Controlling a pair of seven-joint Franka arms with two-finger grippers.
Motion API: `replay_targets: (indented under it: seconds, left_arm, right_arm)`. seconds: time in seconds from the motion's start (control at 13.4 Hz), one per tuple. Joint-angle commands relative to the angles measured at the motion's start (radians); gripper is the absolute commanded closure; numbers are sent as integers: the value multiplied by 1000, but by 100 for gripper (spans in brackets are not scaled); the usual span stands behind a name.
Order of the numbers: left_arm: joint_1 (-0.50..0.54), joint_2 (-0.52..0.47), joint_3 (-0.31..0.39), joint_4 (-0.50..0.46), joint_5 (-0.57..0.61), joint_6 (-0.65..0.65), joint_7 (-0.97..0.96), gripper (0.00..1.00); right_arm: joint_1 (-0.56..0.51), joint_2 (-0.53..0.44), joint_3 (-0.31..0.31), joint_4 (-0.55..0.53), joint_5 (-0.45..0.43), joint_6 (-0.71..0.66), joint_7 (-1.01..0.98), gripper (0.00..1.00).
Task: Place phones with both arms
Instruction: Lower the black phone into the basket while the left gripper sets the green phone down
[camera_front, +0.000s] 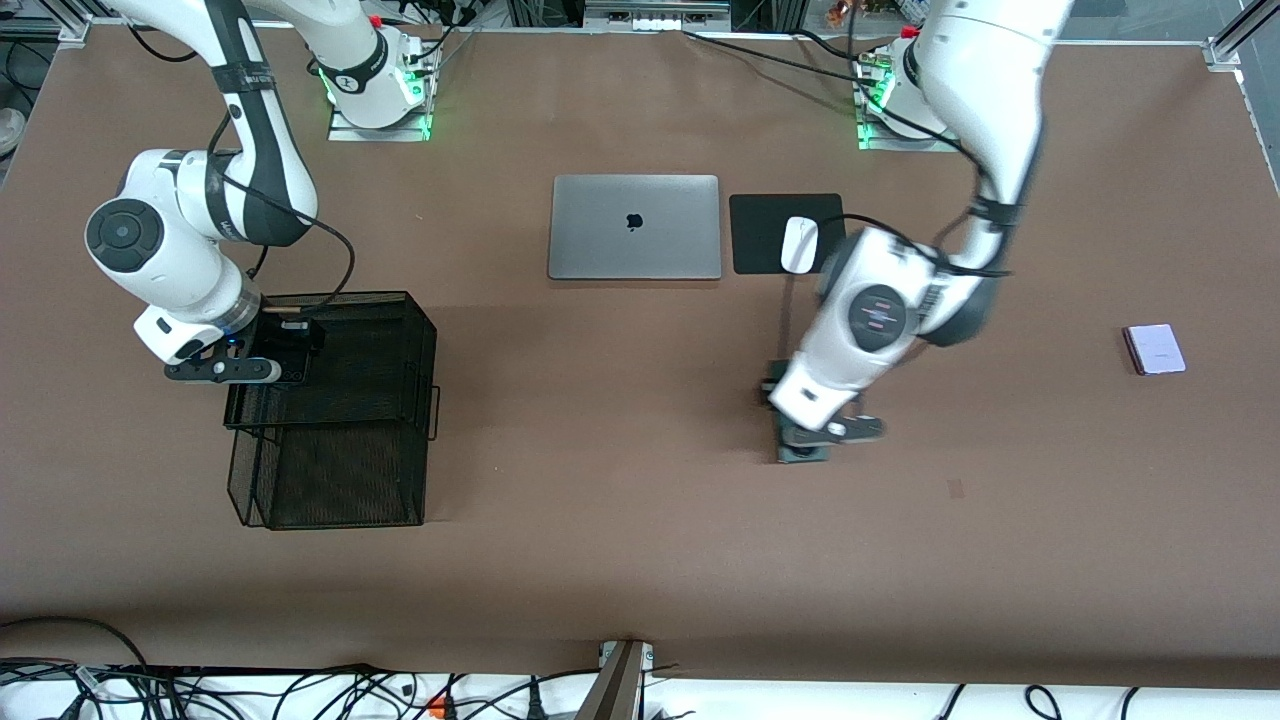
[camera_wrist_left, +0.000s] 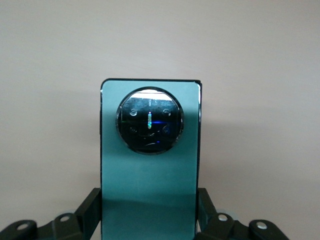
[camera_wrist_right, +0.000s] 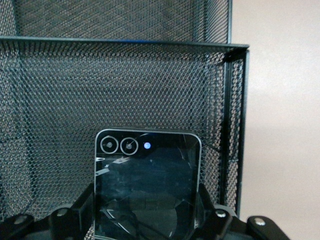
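The robot's left gripper should put the dark green phone down on the bare table (camera_front: 611, 371) just in front of the silver laptop.
My right gripper (camera_front: 262, 362) is shut on the small black phone (camera_front: 295, 345), holding it over the rim of the black mesh basket (camera_front: 400, 330) at the right arm's end of the table. In the right wrist view the black phone (camera_wrist_right: 147, 185) sits between the fingers (camera_wrist_right: 85, 205), with the basket's mesh (camera_wrist_right: 125, 85) close around it. My left gripper (camera_front: 815, 435) is above the table, shut on the dark green phone (camera_front: 800, 452). In the left wrist view the green phone (camera_wrist_left: 150, 165), with its round camera ring, is clamped by its long edges. The lilac-white phone (camera_front: 1155, 350) lies flat toward the left arm's end.
A shut silver laptop (camera_front: 634, 227) lies mid-table near the bases. Beside it a white mouse (camera_front: 798, 243) rests on a black pad (camera_front: 760, 230). The basket has a lower mesh tier (camera_front: 330, 480) nearer the front camera.
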Motion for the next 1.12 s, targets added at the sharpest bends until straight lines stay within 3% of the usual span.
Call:
replay_targets:
  seconds: [0.0,0.22,0.6,0.75,0.97,1.04]
  left_arm:
    - [-129,104,23,157,-27,-35,-138,100]
    - [-218,194,25,271,-24,-35,-250,100]
    - [-354,361,87,485,-21,-30,-366,100]
    - [-410,401,132,504,-23,-19,-378,100]
    - [-439,418,138,504,-21,-4,-383,100]
    - [-440,417,138,503,-21,-4,-384,74]
  right_arm:
    - [-6,-15,-2,-16,30,65,-4,17]
    - [-8,11,-2,-5,36,97,-4,1]
    - [-6,12,-2,39,34,91,-13,1]
    - [-5,12,3,102,34,36,-15,1]
    - [-6,12,3,172,37,-65,-12,1]
    - [-8,12,3,194,54,-101,-12,2]
